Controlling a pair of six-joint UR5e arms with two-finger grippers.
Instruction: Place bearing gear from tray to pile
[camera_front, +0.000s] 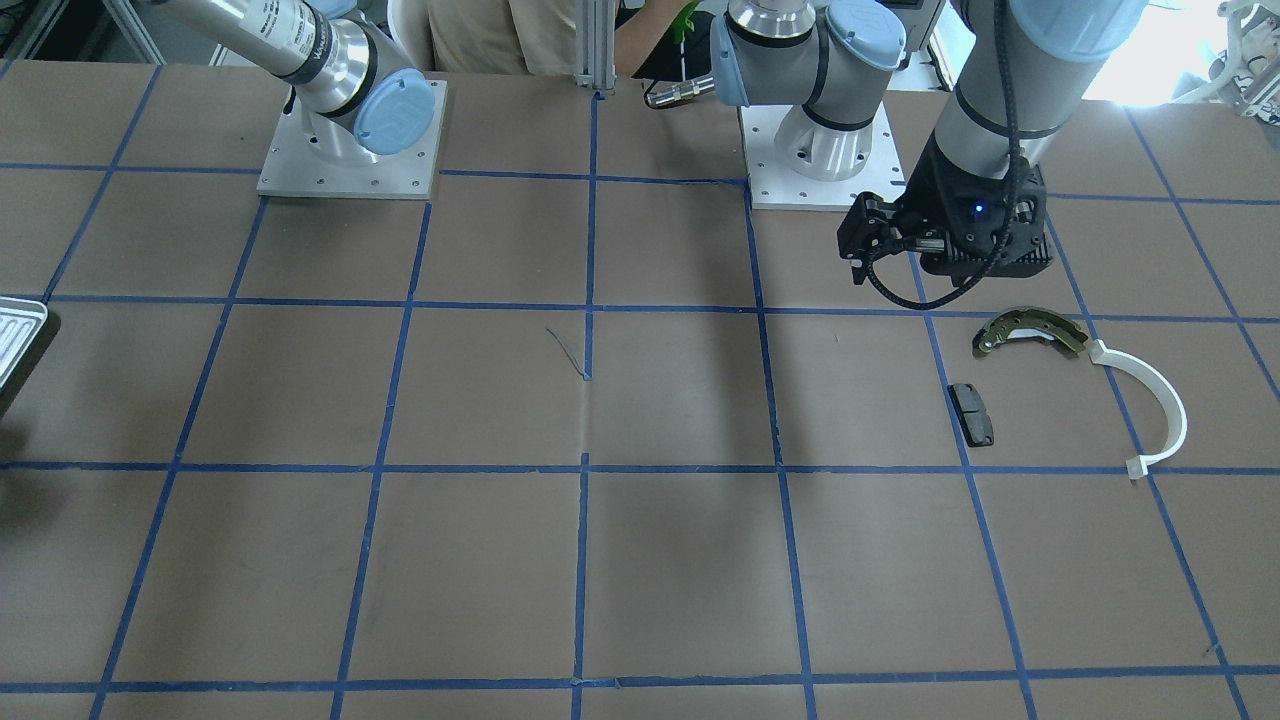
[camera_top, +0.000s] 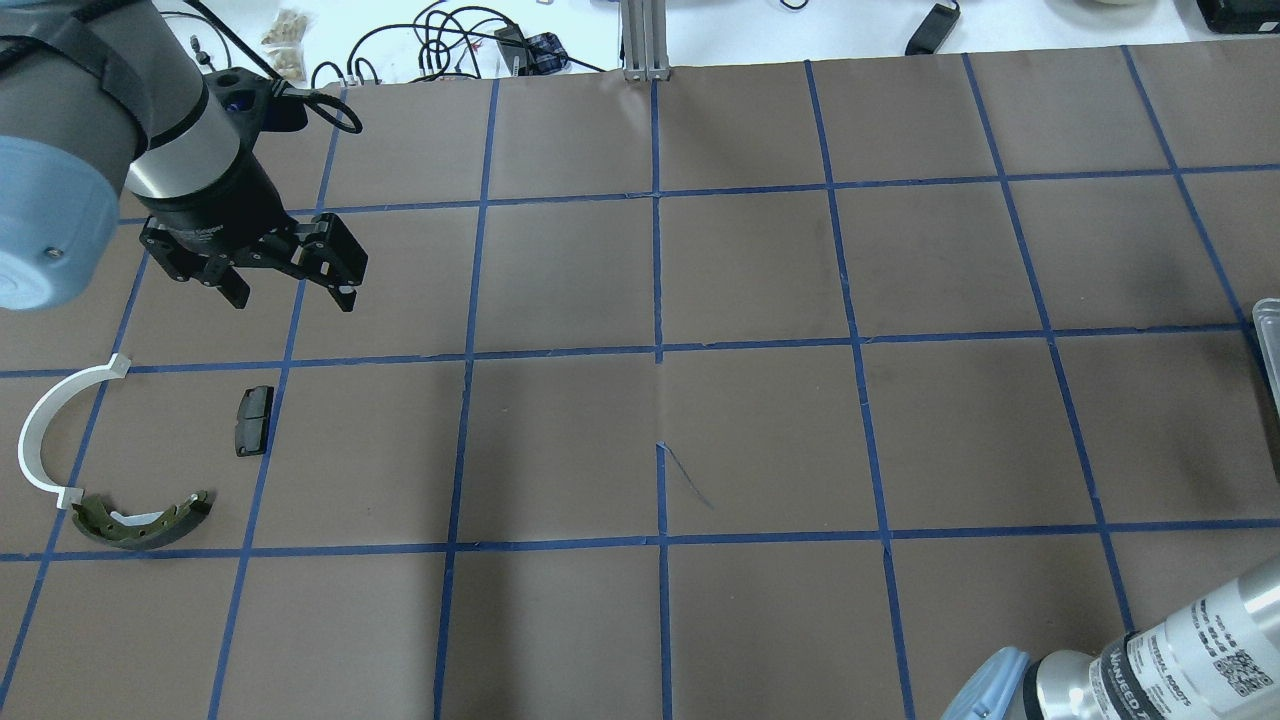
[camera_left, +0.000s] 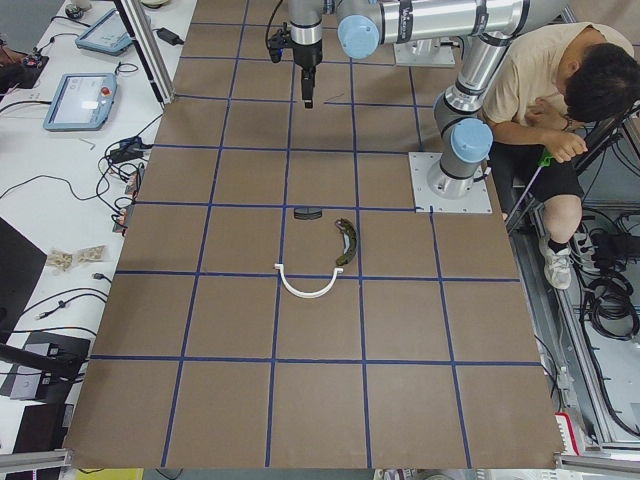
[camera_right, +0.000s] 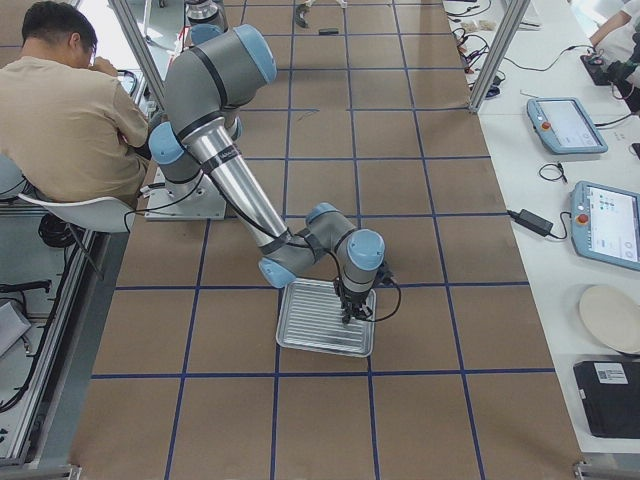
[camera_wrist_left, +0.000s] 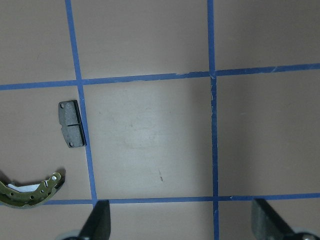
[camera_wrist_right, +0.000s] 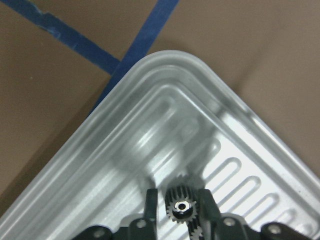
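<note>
My right gripper should release the bearing gear on the table (camera_front: 602, 395) next to the gap in the middle blue tape.
The small dark bearing gear (camera_wrist_right: 180, 206) stands in a corner area of the ribbed silver tray (camera_wrist_right: 125, 150). My right gripper (camera_wrist_right: 179, 212) points down into the tray (camera_right: 300, 342) with its fingers (camera_wrist_right: 207, 207) on both sides of the gear, not yet closed on it. The pile lies on the far side of the table: a brass-grey brake shoe (camera_top: 140, 520), a white half-ring (camera_top: 40, 435) and a dark pad (camera_top: 254, 420). My left gripper (camera_top: 294, 298) hangs open and empty above the table just beyond the pad. The pad (camera_wrist_left: 72, 124) and the shoe (camera_wrist_left: 30, 187) show below it.
The table is brown with a blue tape grid (camera_top: 658, 350). The two arm bases (camera_front: 350, 150) stand at the robot's edge. A seated person (camera_right: 70, 110) is beside the bases. Cables and tablets (camera_left: 85, 100) lie on the side bench.
</note>
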